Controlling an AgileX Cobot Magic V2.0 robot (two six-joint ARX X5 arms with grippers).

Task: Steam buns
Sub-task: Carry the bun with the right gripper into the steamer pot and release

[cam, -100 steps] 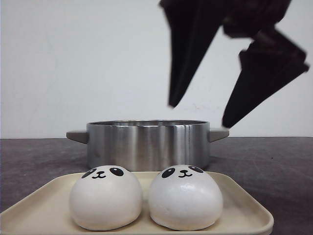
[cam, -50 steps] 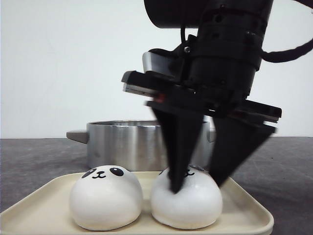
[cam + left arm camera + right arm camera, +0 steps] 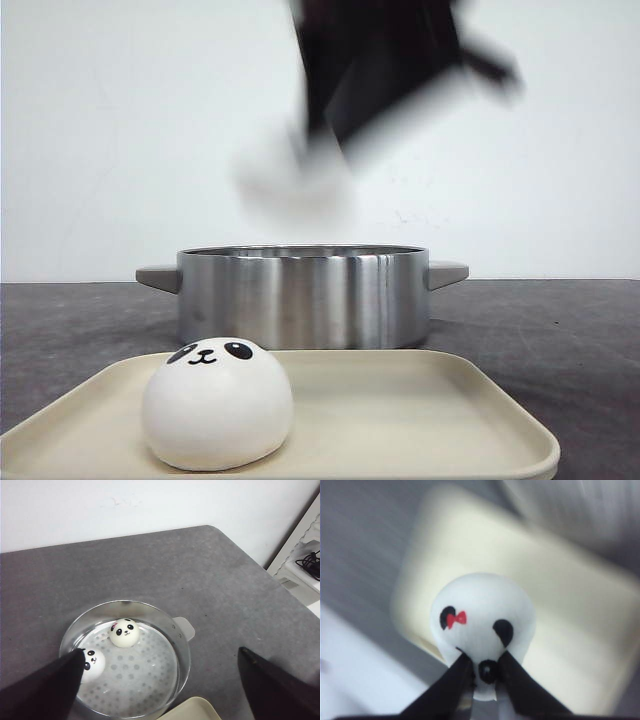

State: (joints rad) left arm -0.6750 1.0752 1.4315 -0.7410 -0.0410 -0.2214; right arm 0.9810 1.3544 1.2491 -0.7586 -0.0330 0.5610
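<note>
My right gripper has the red-bow panda bun. Next, I let go of it beside the other buns inside the steel pot (image 3: pixel 360 254).
One panda bun (image 3: pixel 217 403) sits on the left of the cream tray (image 3: pixel 480 400). My right gripper (image 3: pixel 330 135), blurred by motion, is above the tray, in front of the steel pot (image 3: pixel 300 295), with a blurred white bun (image 3: pixel 290 180) at its tips. In the right wrist view the gripper (image 3: pixel 485 662) is shut on this bun (image 3: pixel 482 615), which has a red bow, with the tray (image 3: pixel 570 630) below it. In the left wrist view two buns (image 3: pixel 124 632) (image 3: pixel 94 661) lie on the perforated steamer plate inside the pot (image 3: pixel 182 650). My left gripper (image 3: pixel 161 652) is open and empty above the pot.
The pot has grey side handles (image 3: pixel 158 277) and stands just behind the tray on a dark grey table (image 3: pixel 150 565). A white shelf with black cables (image 3: pixel 307 562) stands off the table's edge.
My right gripper came down on the right bun on the tray, shut on it and lifted it up and to the left, toward the pot. The left bun has not moved.
</note>
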